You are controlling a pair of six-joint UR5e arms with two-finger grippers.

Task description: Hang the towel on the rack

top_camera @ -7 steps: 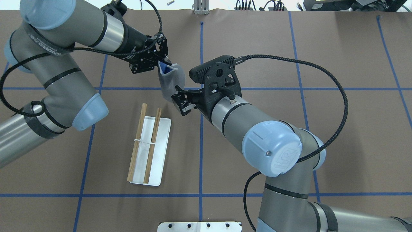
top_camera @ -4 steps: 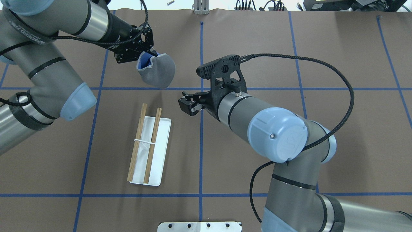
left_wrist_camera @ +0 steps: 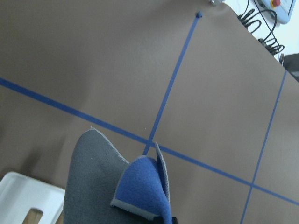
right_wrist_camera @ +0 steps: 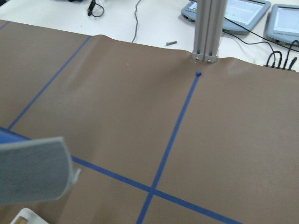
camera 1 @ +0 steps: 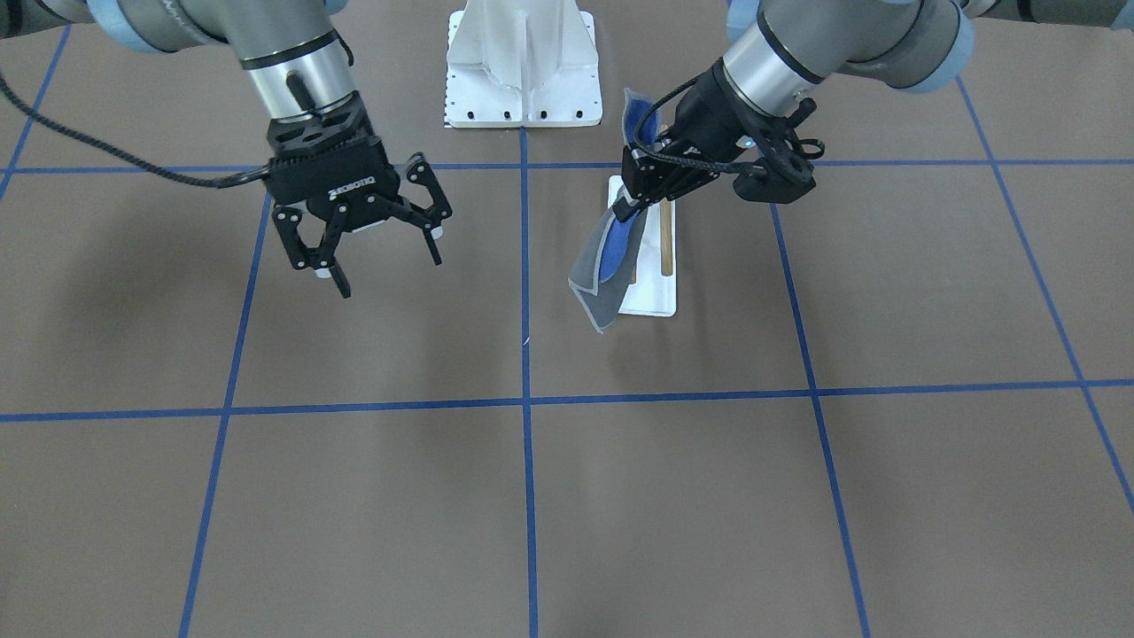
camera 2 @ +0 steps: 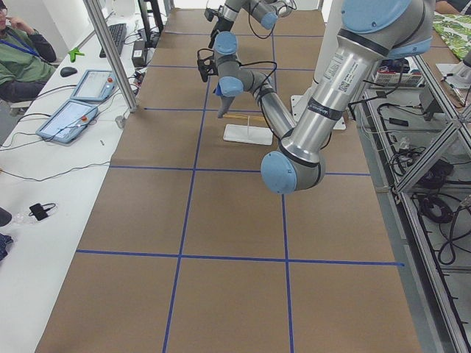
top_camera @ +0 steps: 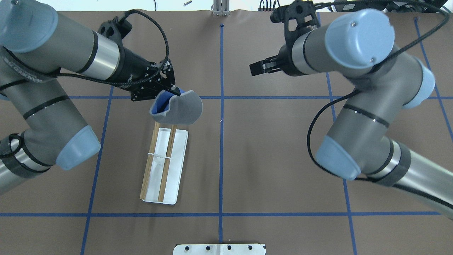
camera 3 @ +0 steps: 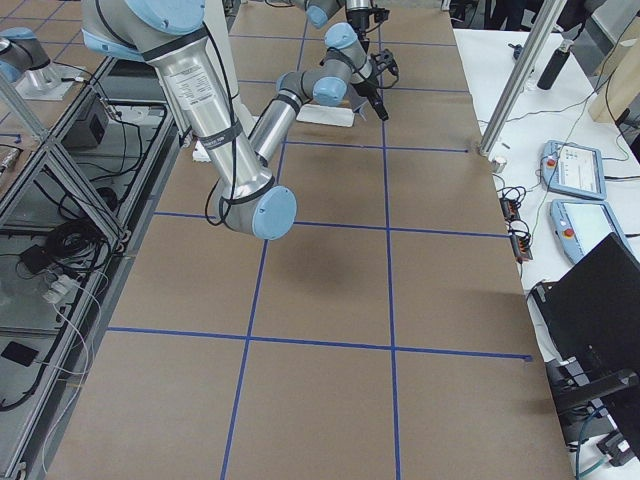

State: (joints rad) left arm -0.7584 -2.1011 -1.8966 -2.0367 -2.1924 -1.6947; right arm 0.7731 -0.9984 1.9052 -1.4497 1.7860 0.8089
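Observation:
I should release the towel with my left gripper, draped across both wooden rods point(camera 1: 646, 230) above the white base's middle. The towel now hangs over the rack's far end.
My left gripper point(top_camera: 172, 90) is shut on the top fold of the towel point(top_camera: 181, 108), dark grey outside and bright blue inside. The towel hangs in the air over the far end of the rack point(top_camera: 176, 166), whose two wooden rods point(top_camera: 150, 161) lie over a white base. In the front view the left gripper point(camera 1: 631, 202) holds the towel point(camera 1: 601, 282) in front of the rack point(camera 1: 657, 283). The left wrist view shows the towel point(left_wrist_camera: 93, 186) and the base corner point(left_wrist_camera: 21, 193). My right gripper point(camera 1: 390, 273) is open and empty, far from the towel; overhead it point(top_camera: 257, 68) sits right of the centre line.
The white bolted pedestal point(camera 1: 523, 71) stands at the robot's side of the table, its edge also in the overhead view point(top_camera: 219, 249). Blue tape lines point(top_camera: 221, 141) cross the brown table. A metal post point(right_wrist_camera: 208, 28) stands at the far edge.
The right gripper has left the towel's lower edge and swung away to the far right. The left gripper has carried the towel left, then back over the rack's far end.

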